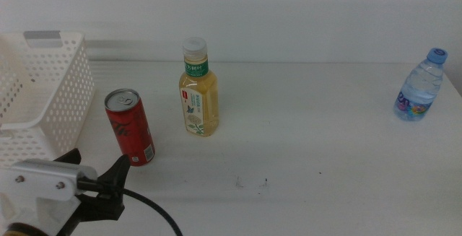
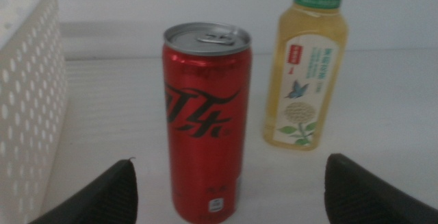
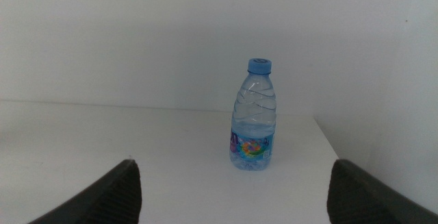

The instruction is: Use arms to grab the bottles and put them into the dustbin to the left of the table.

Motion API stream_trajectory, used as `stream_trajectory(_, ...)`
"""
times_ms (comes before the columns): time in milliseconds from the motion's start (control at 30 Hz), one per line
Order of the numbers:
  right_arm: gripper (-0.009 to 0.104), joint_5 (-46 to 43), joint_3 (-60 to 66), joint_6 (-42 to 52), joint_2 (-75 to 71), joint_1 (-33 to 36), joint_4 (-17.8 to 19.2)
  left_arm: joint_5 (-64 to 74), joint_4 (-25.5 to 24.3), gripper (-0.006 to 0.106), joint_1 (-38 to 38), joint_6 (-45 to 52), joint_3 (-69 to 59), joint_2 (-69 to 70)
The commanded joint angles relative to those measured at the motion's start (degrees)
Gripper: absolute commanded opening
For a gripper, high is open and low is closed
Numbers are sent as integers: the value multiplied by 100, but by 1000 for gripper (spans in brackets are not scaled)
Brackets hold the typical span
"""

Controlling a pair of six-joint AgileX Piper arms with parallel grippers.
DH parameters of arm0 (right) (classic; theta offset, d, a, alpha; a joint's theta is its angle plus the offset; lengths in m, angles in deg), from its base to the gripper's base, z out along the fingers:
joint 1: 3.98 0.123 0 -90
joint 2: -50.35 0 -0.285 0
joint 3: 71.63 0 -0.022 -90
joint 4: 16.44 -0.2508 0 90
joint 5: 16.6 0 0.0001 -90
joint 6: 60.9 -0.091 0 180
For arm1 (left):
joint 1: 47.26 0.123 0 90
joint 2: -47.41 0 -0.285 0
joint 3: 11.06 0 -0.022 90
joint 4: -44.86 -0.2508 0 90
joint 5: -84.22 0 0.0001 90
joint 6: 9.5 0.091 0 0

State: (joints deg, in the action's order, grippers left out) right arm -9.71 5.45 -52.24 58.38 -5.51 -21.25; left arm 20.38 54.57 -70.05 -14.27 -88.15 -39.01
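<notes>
The red soda can's middle (image 1: pixel 131 130) (image 2: pixel 207 120), beside the white dustbin, will be gripped by my left gripper around the black lettering.
A red soda can (image 1: pixel 131 126) stands upright on the white table (image 1: pixel 310 135), just right of the white perforated basket (image 1: pixel 58 84). The yellow tea bottle (image 1: pixel 198 92) stands a little behind and right of the can. The small clear water bottle (image 1: pixel 419 88) stands at the far right edge. My left gripper (image 1: pixel 99 158) is open at the front left, just in front of the can. In the left wrist view the can (image 2: pixel 205 121) stands between the open jaws (image 2: pixel 233 159), with the tea bottle (image 2: pixel 306 80) behind. My right gripper (image 3: pixel 234 162) is open and faces the water bottle (image 3: pixel 254 118) from a distance; it is out of the middle view.
The basket's side wall (image 2: pixel 31 94) is close beside the left gripper. The table's right edge runs just beyond the water bottle. A few small dark specks (image 1: pixel 249 183) mark the front middle of the tabletop.
</notes>
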Motion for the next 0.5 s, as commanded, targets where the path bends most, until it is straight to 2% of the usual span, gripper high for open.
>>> stream_trajectory(0, 92, -56, 14, 13, -24, -28, 11, -613, 162, 94, -2, 82, -13, -387)
stream_trajectory(267, 92, -56, 14, 13, -24, -28, 11, -613, 81, 94, -2, -130, -13, -1228)
stream_trajectory(467, 92, -56, 14, 13, -24, -28, 11, -613, 80, 94, -2, -108, -13, -1219)
